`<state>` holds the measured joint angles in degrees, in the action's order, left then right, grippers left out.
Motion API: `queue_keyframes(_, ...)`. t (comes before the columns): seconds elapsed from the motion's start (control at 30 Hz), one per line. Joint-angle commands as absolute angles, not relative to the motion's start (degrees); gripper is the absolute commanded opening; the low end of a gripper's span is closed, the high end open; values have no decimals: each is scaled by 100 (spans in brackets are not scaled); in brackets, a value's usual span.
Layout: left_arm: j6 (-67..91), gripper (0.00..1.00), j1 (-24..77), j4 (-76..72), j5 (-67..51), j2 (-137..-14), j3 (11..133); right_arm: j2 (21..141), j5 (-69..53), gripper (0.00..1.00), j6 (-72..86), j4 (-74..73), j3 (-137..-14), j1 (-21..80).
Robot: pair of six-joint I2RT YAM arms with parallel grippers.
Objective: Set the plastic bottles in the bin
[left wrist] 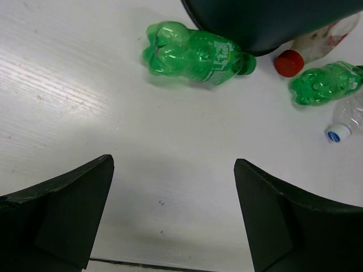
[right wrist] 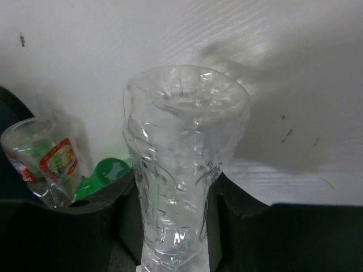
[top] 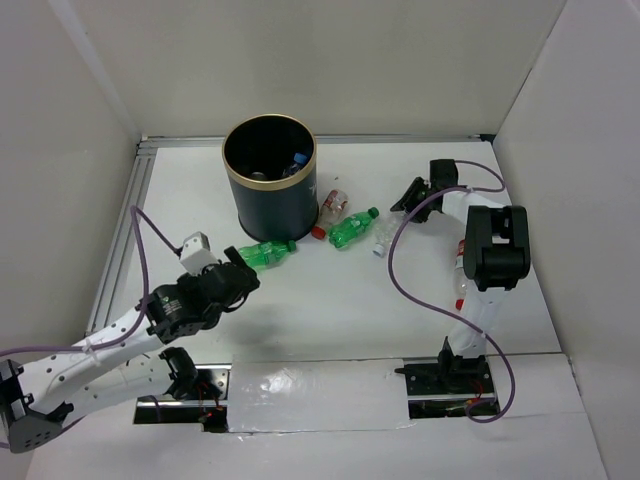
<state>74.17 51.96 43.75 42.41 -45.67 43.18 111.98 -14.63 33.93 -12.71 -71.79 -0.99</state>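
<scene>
The green bottle is at the foot of the dark bin. Next, I close my left gripper on the bottom end [top: 249, 257] [left wrist: 163, 50] of that bottle, opposite its cap.
The dark bin [top: 270, 200] with a tan rim stands at the back; bottles show inside it. A green bottle [top: 268, 254] lies at its foot, also in the left wrist view [left wrist: 195, 54]. My left gripper [top: 240, 280] is open and empty just short of it [left wrist: 173, 215]. A second green bottle [top: 352, 228], a clear red-capped bottle [top: 330, 212] and a clear blue-capped bottle [top: 382, 238] lie right of the bin. My right gripper [top: 412, 195] is shut on the clear blue-capped bottle [right wrist: 181, 170], the rightmost of that group.
White walls close in the table on the left, back and right. A metal rail [top: 120, 240] runs along the left edge. The right arm [top: 495, 250] stands over the right side, with something red and clear partly hidden behind it [top: 461, 268].
</scene>
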Motion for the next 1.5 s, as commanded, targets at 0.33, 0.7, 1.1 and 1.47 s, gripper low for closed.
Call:
queue_keyframes(0.33, 9167, 100, 4457, 3850, 3420, -5220, 4157, 9642, -4353, 11, 168, -1898, -9347, 395)
queue_keyframes(0.7, 10722, 100, 3069, 3630, 2154, -6195, 4526, 10466, -4659, 8, -97, -502, -11521, 2643)
queue_keyframes(1.1, 10846, 100, 2163, 2699, 1433, -7047, 4307, 12075, -3814, 18, -53, -185, -12907, 3138)
queue_keyframes(1.47, 10714, 100, 2109, 2461, 1143, -8067, 4641, 12526, -3753, 100, 71, -1115, -13703, 2901)
